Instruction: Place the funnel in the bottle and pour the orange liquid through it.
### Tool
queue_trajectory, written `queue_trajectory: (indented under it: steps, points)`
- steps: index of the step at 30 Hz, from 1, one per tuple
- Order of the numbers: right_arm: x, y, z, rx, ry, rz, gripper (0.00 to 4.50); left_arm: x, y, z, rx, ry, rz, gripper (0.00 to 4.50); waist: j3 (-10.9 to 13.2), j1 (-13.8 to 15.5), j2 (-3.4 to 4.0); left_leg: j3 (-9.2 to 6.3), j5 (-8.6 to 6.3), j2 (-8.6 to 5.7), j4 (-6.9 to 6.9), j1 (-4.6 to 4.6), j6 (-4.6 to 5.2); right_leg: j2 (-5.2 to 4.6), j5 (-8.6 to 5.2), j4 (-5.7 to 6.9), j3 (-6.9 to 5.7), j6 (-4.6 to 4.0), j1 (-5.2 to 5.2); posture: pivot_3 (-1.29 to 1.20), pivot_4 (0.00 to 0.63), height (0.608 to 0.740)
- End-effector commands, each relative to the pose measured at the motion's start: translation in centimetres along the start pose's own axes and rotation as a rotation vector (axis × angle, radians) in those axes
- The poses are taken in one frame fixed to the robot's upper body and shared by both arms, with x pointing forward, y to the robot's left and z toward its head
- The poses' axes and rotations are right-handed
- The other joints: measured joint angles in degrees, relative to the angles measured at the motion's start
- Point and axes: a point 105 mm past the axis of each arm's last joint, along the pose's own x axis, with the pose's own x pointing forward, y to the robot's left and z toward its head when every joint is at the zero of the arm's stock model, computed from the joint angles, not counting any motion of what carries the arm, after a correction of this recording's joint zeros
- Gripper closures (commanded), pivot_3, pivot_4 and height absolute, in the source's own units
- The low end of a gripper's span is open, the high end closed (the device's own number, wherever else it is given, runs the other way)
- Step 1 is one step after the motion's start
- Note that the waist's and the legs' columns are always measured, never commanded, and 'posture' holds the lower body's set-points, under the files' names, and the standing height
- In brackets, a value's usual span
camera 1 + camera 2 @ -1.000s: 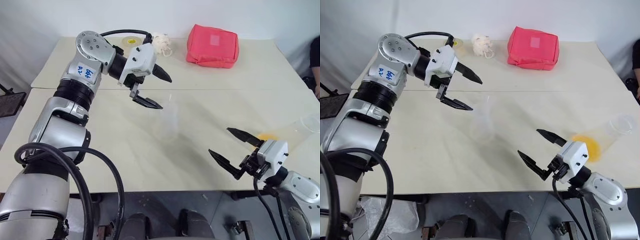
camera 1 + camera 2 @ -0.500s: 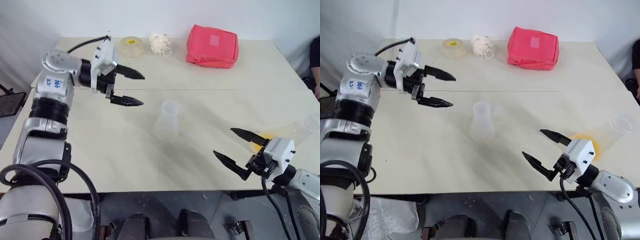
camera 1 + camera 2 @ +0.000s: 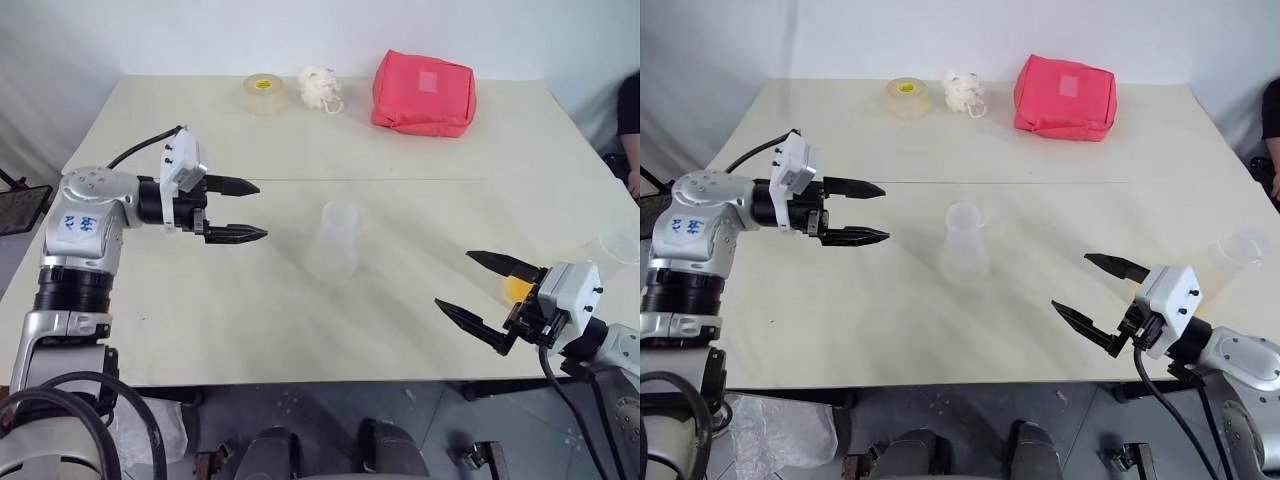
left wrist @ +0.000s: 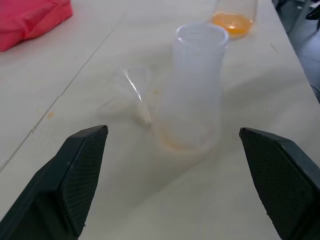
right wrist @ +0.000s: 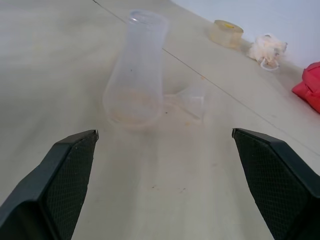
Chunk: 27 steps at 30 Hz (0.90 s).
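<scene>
The robot's left gripper will close on the small translucent funnel's wide rim (image 3: 305, 238) (image 4: 144, 111), at the side of the rim next to the clear bottle's base.
The clear bottle (image 3: 338, 240) stands upright mid-table with an empty neck. Beside its base, on the side away from me, the small translucent funnel (image 4: 135, 92) lies on its side, touching or nearly touching it. The orange liquid (image 4: 231, 22) sits in the bottom of a clear cup (image 3: 1237, 248) standing at the table's right. My left gripper (image 3: 262, 210) hovers open to the left of the bottle, pointing at it and holding nothing. Near the front right edge, my right gripper (image 3: 452, 279) is open and empty, in front of the cup.
A red pouch (image 3: 424, 92), a white fluffy ball (image 3: 320, 87) and a roll of tape (image 3: 262, 93) lie along the far side of the table. A person's dark sleeve (image 3: 630, 110) shows at the right edge. A seam (image 3: 420, 180) crosses the tabletop.
My left arm has swung left and down, away from above the bottle, and its gripper has rolled while staying open. The right gripper has barely moved.
</scene>
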Motion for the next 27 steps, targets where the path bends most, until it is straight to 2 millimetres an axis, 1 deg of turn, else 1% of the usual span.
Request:
queue_trajectory:
  steps: [1, 6, 8, 11, 14, 16, 23, 27]
  points:
    - [-0.3, -0.2, 1.0, -0.024, -0.013, 0.006, 0.00, -0.9, -0.4, 1.1, 0.030, -0.043, 0.048, 0.02, 0.00, 0.04, 0.00, 0.00, 0.00, 0.01, 0.00, 0.00, 0.00, -0.02, 0.00, -0.01, 0.01, 0.00, 0.00, 0.00, 0.150, 0.740]
    - [-0.2, -0.2, 1.0, -0.021, -0.008, 0.013, 0.00, -1.6, -0.6, -0.1, 0.015, -0.036, 0.110, 0.02, 0.00, -0.02, 0.00, 0.00, 0.00, 0.01, 0.00, 0.01, 0.00, -0.03, 0.00, -0.01, 0.01, 0.00, 0.01, 0.00, 0.150, 0.740]
    - [0.0, -0.3, 0.7, -0.018, -0.005, 0.019, 0.00, -1.5, -0.2, -0.7, 0.022, -0.038, 0.154, 0.02, 0.00, -0.04, 0.00, 0.03, 0.00, 0.01, 0.00, 0.03, 0.00, -0.03, 0.00, -0.01, 0.01, 0.00, 0.02, 0.00, 0.150, 0.740]
    - [0.2, -0.2, 0.9, -0.019, -0.009, 0.023, 0.00, -1.4, -0.1, -1.4, 0.037, -0.040, 0.178, 0.02, 0.00, 0.08, 0.00, 0.03, 0.00, 0.01, 0.00, 0.04, 0.00, -0.03, 0.00, -0.02, 0.02, 0.00, 0.03, 0.00, 0.150, 0.740]
    - [0.2, -0.2, 1.1, -0.020, -0.013, 0.024, 0.00, -1.1, 0.4, -1.6, 0.058, -0.064, 0.201, 0.02, 0.00, 0.16, 0.00, 0.02, 0.00, 0.00, 0.00, 0.03, 0.00, -0.04, 0.00, -0.02, 0.02, 0.00, 0.03, 0.00, 0.150, 0.740]
    - [0.2, -0.1, 1.0, -0.017, -0.011, 0.027, 0.00, -0.5, 0.8, -1.7, 0.092, -0.077, 0.208, 0.02, 0.00, 0.13, 0.00, 0.03, 0.00, -0.03, 0.00, 0.04, 0.00, -0.04, 0.00, -0.04, 0.01, 0.00, 0.05, 0.00, 0.150, 0.740]
    - [0.3, 0.6, 1.1, -0.011, -0.018, 0.023, 0.00, 0.9, 1.5, -3.0, 0.096, -0.094, 0.134, 0.02, 0.00, 0.12, 0.00, 0.11, 0.00, -0.11, -0.01, 0.04, 0.00, -0.02, 0.00, -0.04, -0.04, 0.00, 0.04, 0.00, 0.150, 0.740]
    - [0.0, 1.0, 1.1, -0.005, -0.019, 0.004, 0.00, 2.3, 2.5, -3.5, 0.088, -0.094, 0.127, 0.02, 0.00, 0.17, 0.00, 0.20, 0.00, -0.15, -0.01, 0.04, 0.00, -0.02, 0.00, -0.03, -0.05, 0.00, 0.05, 0.00, 0.150, 0.740]
